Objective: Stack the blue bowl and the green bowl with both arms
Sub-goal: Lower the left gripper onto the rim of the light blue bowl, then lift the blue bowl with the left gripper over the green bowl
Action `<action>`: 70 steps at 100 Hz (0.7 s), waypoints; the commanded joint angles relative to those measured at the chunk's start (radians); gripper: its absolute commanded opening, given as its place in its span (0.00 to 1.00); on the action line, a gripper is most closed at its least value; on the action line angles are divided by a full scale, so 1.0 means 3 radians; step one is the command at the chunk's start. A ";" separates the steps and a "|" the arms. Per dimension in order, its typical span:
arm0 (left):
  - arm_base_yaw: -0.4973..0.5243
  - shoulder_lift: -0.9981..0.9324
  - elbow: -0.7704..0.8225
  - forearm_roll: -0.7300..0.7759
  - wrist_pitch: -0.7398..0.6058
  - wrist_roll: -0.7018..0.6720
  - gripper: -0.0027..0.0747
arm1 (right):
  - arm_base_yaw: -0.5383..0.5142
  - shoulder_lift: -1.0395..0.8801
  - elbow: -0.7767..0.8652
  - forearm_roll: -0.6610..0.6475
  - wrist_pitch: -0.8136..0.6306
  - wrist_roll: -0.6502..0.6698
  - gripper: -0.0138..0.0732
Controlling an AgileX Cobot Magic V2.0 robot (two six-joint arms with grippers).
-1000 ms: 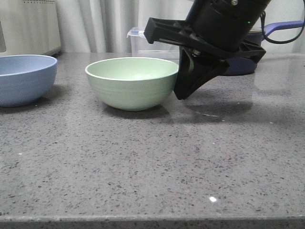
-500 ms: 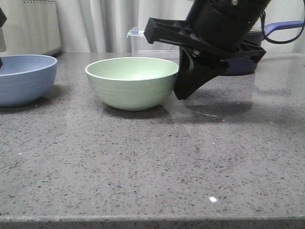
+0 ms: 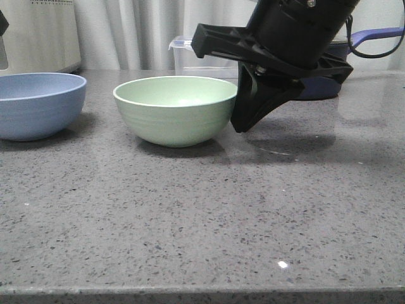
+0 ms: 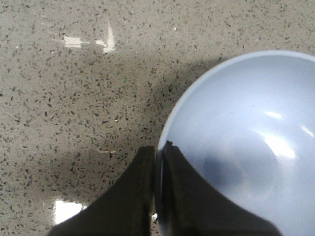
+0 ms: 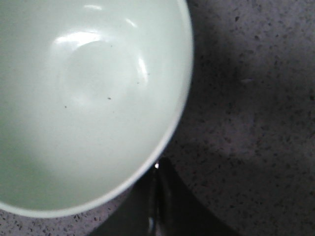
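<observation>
My left gripper should release the blue bowl that I have, setting it down inside the open top of the green bowl [image 3: 173,87].
The blue bowl [image 3: 38,104] stands at the far left of the grey counter. In the left wrist view my left gripper [image 4: 158,150] is shut on the rim of the blue bowl [image 4: 246,147], one finger inside and one outside. The green bowl [image 3: 174,111] stands upright in the middle. My right gripper [image 3: 243,123] hangs low just beside its right wall, outside the rim. In the right wrist view its fingers [image 5: 156,169] are pressed together and hold nothing, next to the green bowl [image 5: 88,98].
A clear plastic container [image 3: 190,57] stands behind the green bowl. A dark navy saucepan with a blue handle [image 3: 373,38] is at the back right, behind my right arm. A white appliance [image 3: 38,35] is at the back left. The counter's front edge [image 3: 202,292] runs below.
The blue bowl has shifted to the right, toward the green bowl, held by my left gripper. The right arm and the green bowl have not moved.
</observation>
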 commanded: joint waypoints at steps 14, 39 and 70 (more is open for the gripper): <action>0.0003 -0.0104 -0.0262 -0.0098 0.0111 -0.0028 0.01 | 0.0000 -0.0124 -0.0080 0.0047 -0.0114 -0.0033 0.08; -0.0106 -0.0104 -0.0810 -0.0235 0.0525 0.0121 0.01 | 0.0000 -0.0124 -0.0080 0.0047 -0.0114 -0.0033 0.08; -0.0488 -0.0089 -0.1129 -0.0240 0.0579 0.0128 0.01 | 0.0000 -0.0124 -0.0080 0.0047 -0.0114 -0.0033 0.08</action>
